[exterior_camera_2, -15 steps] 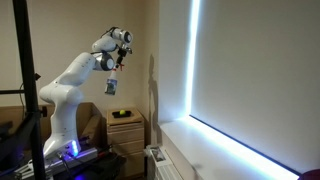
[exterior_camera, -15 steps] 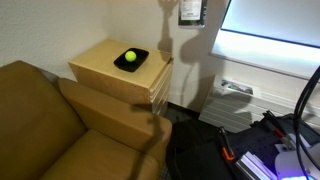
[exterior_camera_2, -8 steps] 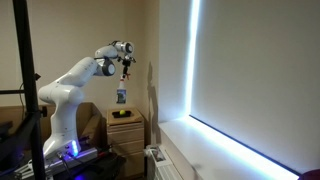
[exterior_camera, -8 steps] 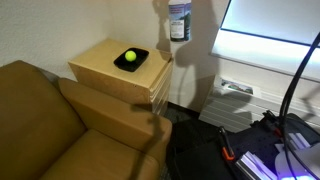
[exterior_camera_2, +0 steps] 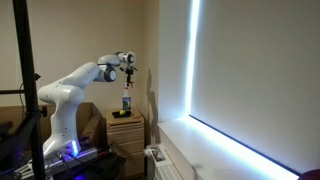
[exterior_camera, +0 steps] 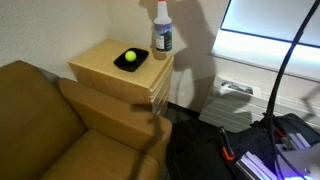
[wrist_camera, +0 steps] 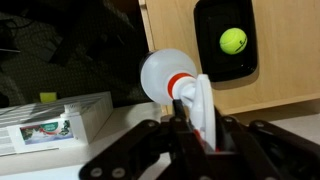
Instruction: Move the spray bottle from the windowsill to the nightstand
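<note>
Next, my gripper sets the spray bottle down and releases it on the nightstand [exterior_camera: 155, 57] [wrist_camera: 184, 88], in the space between the black tray and the window-side edge.
My gripper [exterior_camera_2: 127, 70] is shut on the red and white trigger head of the spray bottle [exterior_camera_2: 126, 100]. In both exterior views the bottle hangs upright just above the tan nightstand [exterior_camera_2: 126, 127]; it shows over the nightstand's [exterior_camera: 105, 66] window-side edge as a blue-grey bottle [exterior_camera: 162, 32], with the fingers out of frame above it in exterior view 1 but in sight in exterior view 2. In the wrist view my gripper [wrist_camera: 196, 130] clamps the bottle [wrist_camera: 163, 74] at the neck, with the nightstand top [wrist_camera: 290, 60] below. The white windowsill [exterior_camera_2: 235, 147] runs under the bright window.
A yellow-green ball [exterior_camera: 130, 57] lies in a black tray [exterior_camera: 140, 62] on the nightstand; the ball also shows in the wrist view [wrist_camera: 233, 40]. A brown sofa [exterior_camera: 50, 125] stands against the nightstand. A white radiator unit [exterior_camera: 236, 90] sits under the window. A printed box [wrist_camera: 50, 122] lies below.
The arm has brought the bottle down and sideways from high by the window to just above the nightstand's edge. The grip on it has not changed.
</note>
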Robot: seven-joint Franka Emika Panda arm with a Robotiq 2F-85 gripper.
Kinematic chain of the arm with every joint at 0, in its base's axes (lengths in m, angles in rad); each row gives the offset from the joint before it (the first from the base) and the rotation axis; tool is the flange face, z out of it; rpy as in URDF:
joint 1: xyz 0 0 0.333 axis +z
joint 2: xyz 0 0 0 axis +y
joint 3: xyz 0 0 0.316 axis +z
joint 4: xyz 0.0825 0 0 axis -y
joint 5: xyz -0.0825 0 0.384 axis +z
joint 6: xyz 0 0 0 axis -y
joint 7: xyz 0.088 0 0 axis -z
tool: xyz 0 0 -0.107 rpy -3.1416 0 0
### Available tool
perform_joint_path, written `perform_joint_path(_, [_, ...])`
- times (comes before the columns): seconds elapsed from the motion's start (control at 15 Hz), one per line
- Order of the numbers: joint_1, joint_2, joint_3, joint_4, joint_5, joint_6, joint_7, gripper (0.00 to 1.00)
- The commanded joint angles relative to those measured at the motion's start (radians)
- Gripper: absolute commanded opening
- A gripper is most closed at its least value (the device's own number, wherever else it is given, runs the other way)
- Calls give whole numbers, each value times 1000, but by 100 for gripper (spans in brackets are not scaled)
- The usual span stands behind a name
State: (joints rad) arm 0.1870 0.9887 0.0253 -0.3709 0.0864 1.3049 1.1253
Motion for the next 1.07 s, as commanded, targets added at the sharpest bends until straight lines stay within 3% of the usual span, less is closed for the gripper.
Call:
perform_joint_path(0.0, [-1,-12,4,-26,-1,5,-9,6])
perform_joint_path(0.2, [-15,75,0,45,12,104,87,6])
perform_joint_path(0.6, [-28,142,-16,18,-12,347,212,6])
perform_joint_path(1.0, [-47,164,-10,5,2,376,280,6])
